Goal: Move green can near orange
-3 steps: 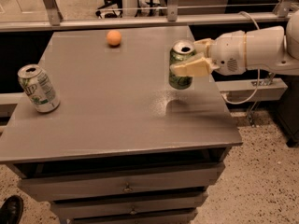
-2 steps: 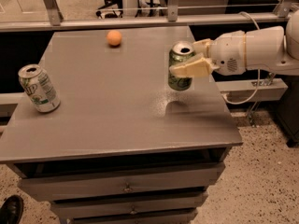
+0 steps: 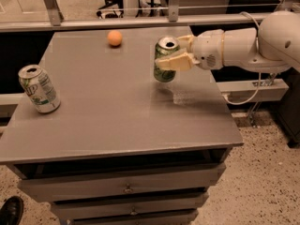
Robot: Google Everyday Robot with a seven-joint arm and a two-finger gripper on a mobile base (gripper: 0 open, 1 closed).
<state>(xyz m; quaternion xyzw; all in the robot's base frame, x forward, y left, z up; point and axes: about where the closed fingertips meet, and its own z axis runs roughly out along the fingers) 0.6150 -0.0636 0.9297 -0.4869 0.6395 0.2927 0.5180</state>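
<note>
The robot's gripper is going to let go of the green can just beside the orange near the grey table's far edge (image 3: 133, 46).
The green can (image 3: 164, 74), dark green with a silver top, is held upright a little above the grey table (image 3: 117, 116), right of its middle. My gripper (image 3: 174, 54) reaches in from the right on a white arm and is shut on the can's upper part. The orange (image 3: 115, 38) lies on the table near the far edge, to the left of and beyond the can, about a can's height away from it.
A white-and-green can (image 3: 39, 89) with a printed label stands upright near the table's left edge. The table has drawers (image 3: 126, 187) below its front edge. A rail (image 3: 140, 21) runs behind the table. A shoe (image 3: 10, 211) shows at bottom left.
My gripper has carried the green can to the left and slightly farther back, closer to the orange. The orange and the other can have not moved.
</note>
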